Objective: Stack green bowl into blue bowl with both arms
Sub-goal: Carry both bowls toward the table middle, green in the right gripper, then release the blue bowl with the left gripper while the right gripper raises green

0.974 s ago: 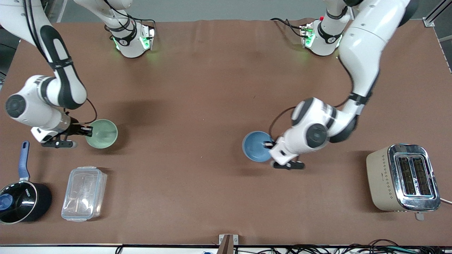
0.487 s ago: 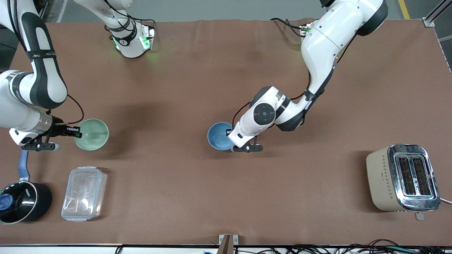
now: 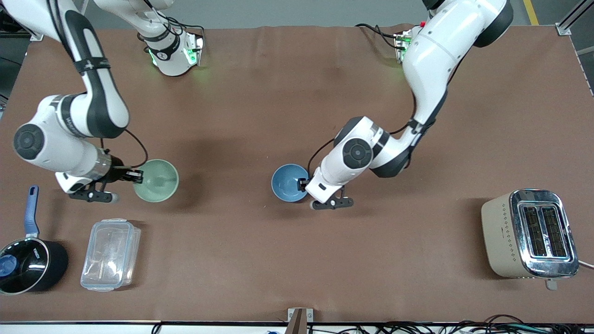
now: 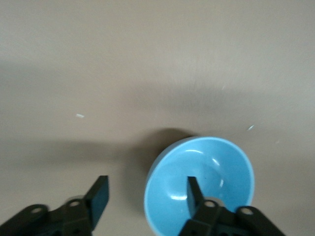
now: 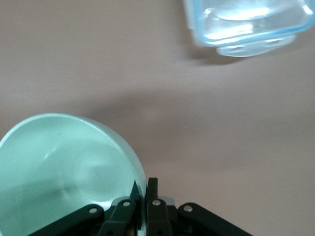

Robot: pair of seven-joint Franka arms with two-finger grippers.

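Observation:
I'll release the green bowl with my right gripper inside the blue bowl (image 3: 290,181) near the table's middle, beside my left gripper.
The pale green bowl (image 3: 156,181) hangs a little above the table toward the right arm's end. My right gripper (image 3: 137,176) is shut on its rim, which the right wrist view shows pinched between the fingers of that gripper (image 5: 142,184), with the green bowl (image 5: 64,162) beside them. The sky-blue bowl (image 3: 288,183) sits upright near the table's middle. My left gripper (image 3: 304,184) is at its rim. In the left wrist view the left gripper (image 4: 146,187) is open, one finger inside the blue bowl (image 4: 206,172) and one outside, not clamping it.
A clear plastic container (image 3: 110,254) lies nearer to the front camera than the green bowl; it also shows in the right wrist view (image 5: 246,19). A black pot with a blue handle (image 3: 28,264) stands beside it. A toaster (image 3: 529,234) stands at the left arm's end.
The right gripper has carried the green bowl toward the table's middle. The left arm brought the blue bowl from its end toward the middle; over the last half second it hardly moved.

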